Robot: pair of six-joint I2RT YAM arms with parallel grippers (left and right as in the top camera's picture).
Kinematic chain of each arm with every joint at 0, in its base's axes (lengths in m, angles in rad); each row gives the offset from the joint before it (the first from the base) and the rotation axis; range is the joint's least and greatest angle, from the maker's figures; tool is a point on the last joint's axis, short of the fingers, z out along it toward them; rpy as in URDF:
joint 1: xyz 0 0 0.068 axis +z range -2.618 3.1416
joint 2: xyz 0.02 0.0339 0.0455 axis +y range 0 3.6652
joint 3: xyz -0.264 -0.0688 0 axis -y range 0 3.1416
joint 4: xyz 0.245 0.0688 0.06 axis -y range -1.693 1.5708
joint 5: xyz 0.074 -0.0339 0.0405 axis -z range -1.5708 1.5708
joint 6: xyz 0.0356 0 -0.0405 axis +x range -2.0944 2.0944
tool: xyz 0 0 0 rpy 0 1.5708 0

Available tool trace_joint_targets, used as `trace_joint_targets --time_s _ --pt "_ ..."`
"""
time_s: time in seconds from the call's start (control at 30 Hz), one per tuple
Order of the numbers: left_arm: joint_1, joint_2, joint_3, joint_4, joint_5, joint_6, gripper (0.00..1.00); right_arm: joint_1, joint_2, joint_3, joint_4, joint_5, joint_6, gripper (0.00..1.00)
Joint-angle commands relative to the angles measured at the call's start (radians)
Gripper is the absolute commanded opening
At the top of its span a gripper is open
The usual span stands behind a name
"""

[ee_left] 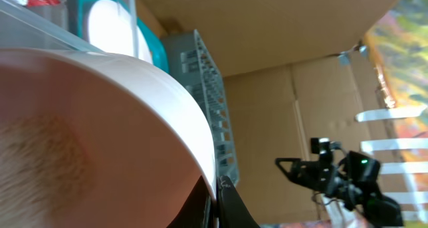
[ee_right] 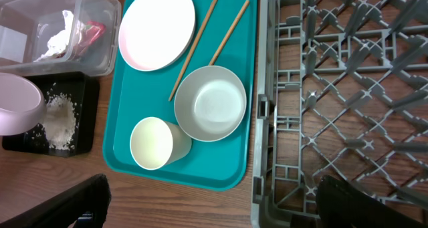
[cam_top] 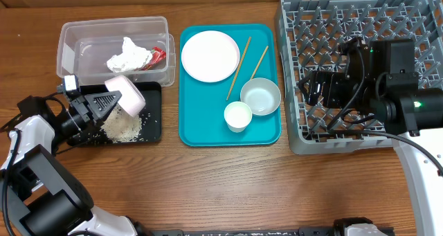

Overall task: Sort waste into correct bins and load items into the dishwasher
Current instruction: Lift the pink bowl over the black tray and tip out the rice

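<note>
I should let go of the pink bowl, now tilted over the black tray, with my left gripper on the teal tray (cam_top: 203,109) beside the cup, in front of the plate.
My left gripper (cam_top: 109,103) is shut on the rim of a pink bowl (cam_top: 127,94), held tilted over the black tray (cam_top: 154,129), where white rice scraps (cam_top: 123,127) lie in a pile. In the left wrist view the bowl (ee_left: 100,121) fills the lower left of the frame, its rim pinched between the fingers (ee_left: 217,201). The clear tub (cam_top: 114,35) holds the crumpled napkin (cam_top: 128,56) and the red wrapper (cam_top: 158,55). On the teal tray (cam_top: 197,132) sit the plate (cam_top: 210,55), two chopsticks (cam_top: 239,66), a second bowl (cam_top: 260,96) and the cup (cam_top: 237,116). My right gripper (ee_right: 210,201) is open and empty above the grey dish rack (cam_top: 304,142).
The dish rack's left wall (ee_right: 264,121) stands right beside the teal tray (ee_right: 120,151). The tub and black tray (ee_right: 17,142) are one behind the other at the left. Bare wooden table runs along the front.
</note>
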Motion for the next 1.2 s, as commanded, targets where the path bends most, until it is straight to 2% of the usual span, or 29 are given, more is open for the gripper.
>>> trace_joint_targets --time_s 0.0,0.43,0.6,0.87,1.0,1.17 --pt "0.005 0.014 -0.006 0.003 0.069 -0.088 0.04 0.003 -0.022 0.019 -0.004 0.002 0.000 1.00" --pt "0.009 0.014 -0.006 0.030 0.069 -0.185 0.04 0.003 -0.022 0.018 -0.013 0.002 0.000 1.00" --pt "0.013 0.014 -0.006 0.031 0.069 -0.278 0.04 0.003 -0.022 0.018 -0.013 0.002 0.000 1.00" --pt "-0.034 -0.035 0.043 0.024 0.064 -0.281 0.04 0.003 -0.022 0.018 -0.012 0.002 0.000 1.00" --pt "-0.145 -0.130 0.108 0.022 -0.064 -0.336 0.04 0.003 -0.022 0.018 -0.011 0.002 0.000 1.00" --pt "-0.400 -0.253 0.204 0.027 -0.401 -0.410 0.04 0.003 -0.022 0.018 -0.012 0.002 0.000 1.00"
